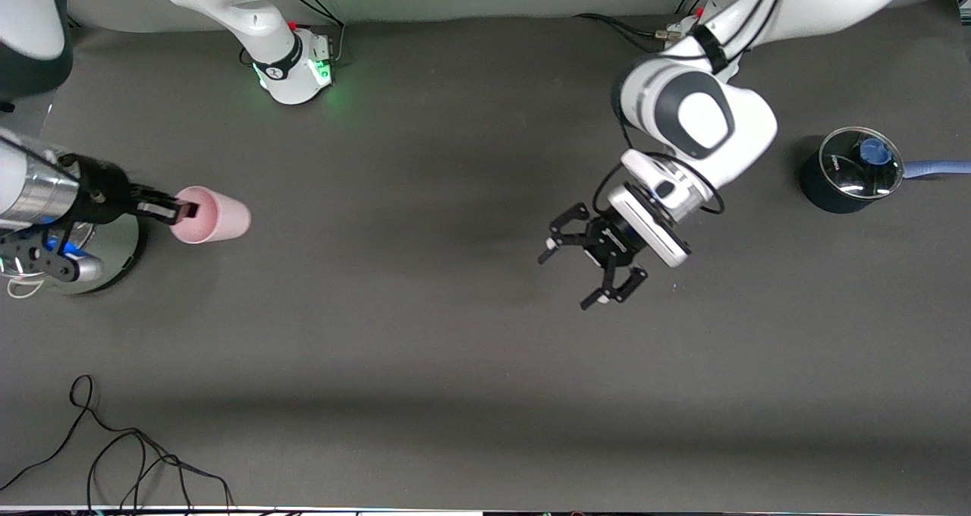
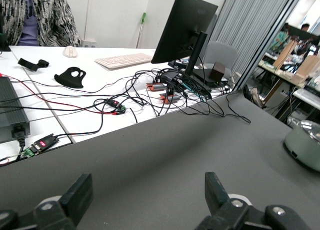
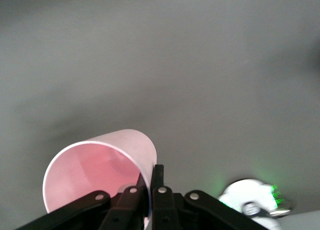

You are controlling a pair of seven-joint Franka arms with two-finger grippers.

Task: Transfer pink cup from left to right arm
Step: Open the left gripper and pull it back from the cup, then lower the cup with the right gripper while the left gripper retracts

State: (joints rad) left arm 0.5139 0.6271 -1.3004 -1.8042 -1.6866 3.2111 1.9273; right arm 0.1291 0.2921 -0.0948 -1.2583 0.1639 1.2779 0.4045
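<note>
I should set the pink cup, now tipped high above the table, down with my right gripper on the bare mat [image 1: 269, 278] beside the silver round pot, toward the middle of the table.
The pink cup [image 1: 220, 216] is tipped on its side, held by its rim in my right gripper [image 1: 186, 211], at the right arm's end of the table. In the right wrist view the cup [image 3: 100, 170] shows its open mouth. My right gripper [image 3: 150, 177] is shut on the rim wall, one slim finger inside and one outside. My left gripper [image 1: 565, 281], the black openwork claw, is open and empty over the table's middle, toward the left arm's end, well apart from the cup. In the left wrist view its spread fingers [image 2: 148, 190] frame only bare dark mat.
A dark pot with a glass lid and blue knob [image 1: 851, 171] stands at the left arm's end, its blue handle pointing off the table. A silver round pot [image 1: 91, 262] sits under the right wrist. Black cables [image 1: 114, 455] lie near the front edge.
</note>
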